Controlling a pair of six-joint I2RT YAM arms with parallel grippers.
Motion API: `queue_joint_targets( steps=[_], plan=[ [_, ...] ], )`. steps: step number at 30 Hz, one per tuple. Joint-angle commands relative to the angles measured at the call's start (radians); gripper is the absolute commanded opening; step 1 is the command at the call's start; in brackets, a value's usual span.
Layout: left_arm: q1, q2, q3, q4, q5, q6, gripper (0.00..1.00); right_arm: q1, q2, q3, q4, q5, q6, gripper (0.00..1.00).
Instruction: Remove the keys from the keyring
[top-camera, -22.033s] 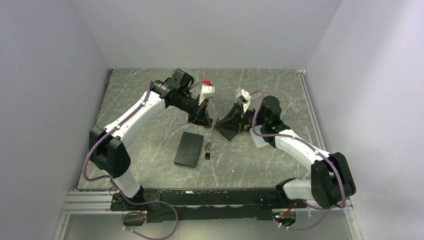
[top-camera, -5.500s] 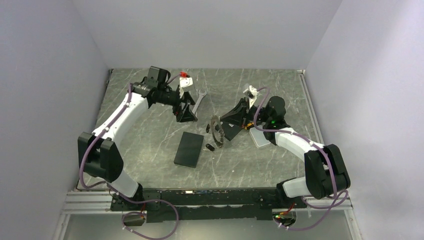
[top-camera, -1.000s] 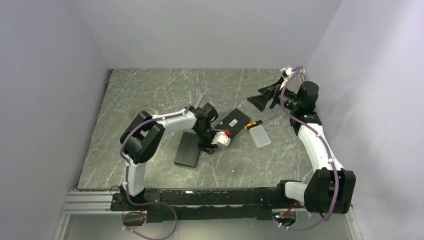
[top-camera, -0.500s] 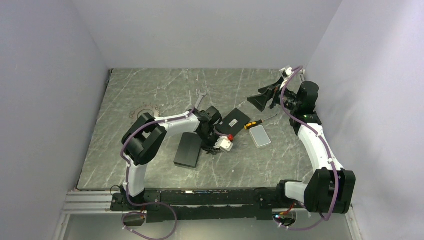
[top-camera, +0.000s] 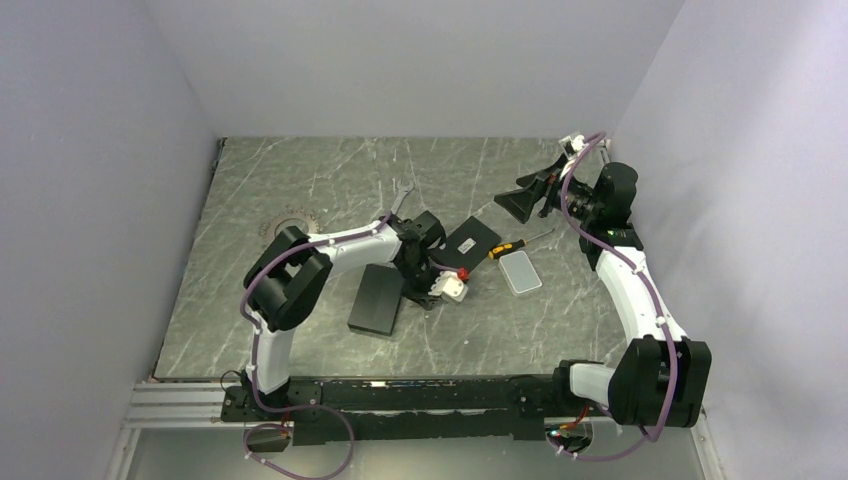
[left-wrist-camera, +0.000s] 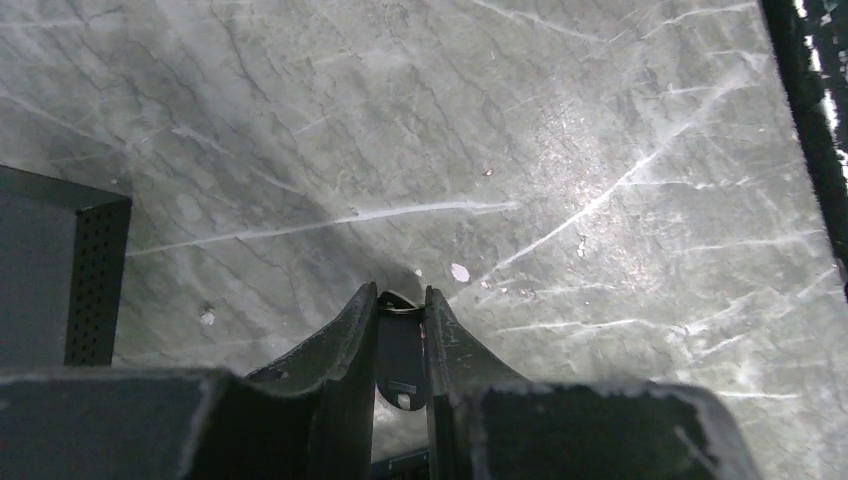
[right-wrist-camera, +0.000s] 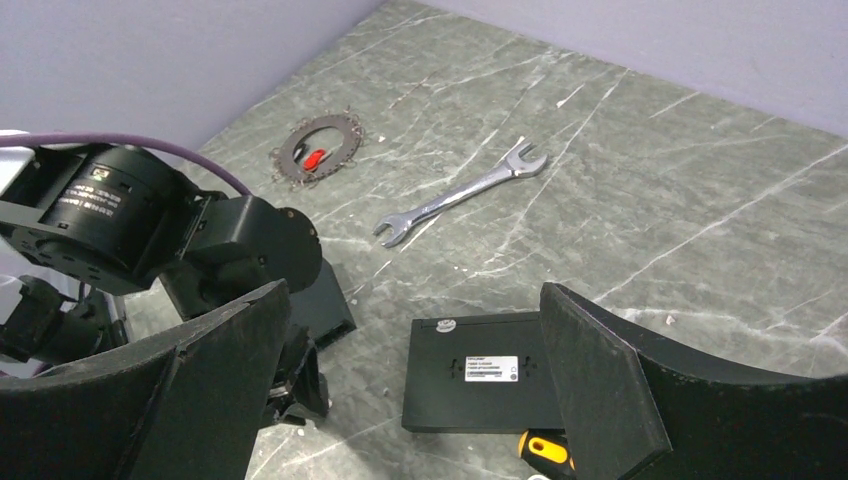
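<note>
I need to release the black-headed key from my left gripper on the bare table (top-camera: 331, 307) beside the flat black box, toward the keyring's side.
The keyring (top-camera: 290, 222) lies flat on the table at the left, fringed with small empty wire clips (right-wrist-camera: 345, 128) and carrying a small red piece (right-wrist-camera: 314, 158). My left gripper (top-camera: 420, 298) is down at the table beside the black box, far from the ring. In the left wrist view its jaws (left-wrist-camera: 402, 295) are shut on a single black-headed key (left-wrist-camera: 400, 350), with a small wire loop at the tips. My right gripper (top-camera: 520, 203) hangs raised at the far right, its jaws (right-wrist-camera: 415, 300) wide open and empty.
A silver wrench (top-camera: 400, 195) lies behind the left gripper. A flat black box (top-camera: 375, 298) sits left of it. A black device with a white label (top-camera: 472, 240), an orange-handled screwdriver (top-camera: 505, 248) and a small grey case (top-camera: 521, 271) lie to the right.
My left gripper has come down to the table, its jaws now shut on the black-headed key. The right arm has moved off to the right and opened its jaws wide.
</note>
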Motion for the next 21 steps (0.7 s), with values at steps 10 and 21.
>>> queue_joint_targets(
  steps=[10,21],
  plan=[
    [0.159,-0.212,0.193,-0.28,0.084,-0.142,0.14,0.0,-0.006,-0.01,0.035,-0.034,-0.008,1.0],
    [0.526,-0.434,-0.051,-0.346,0.072,-0.079,0.15,0.0,-0.005,-0.011,0.04,-0.047,0.001,1.0]
  ],
)
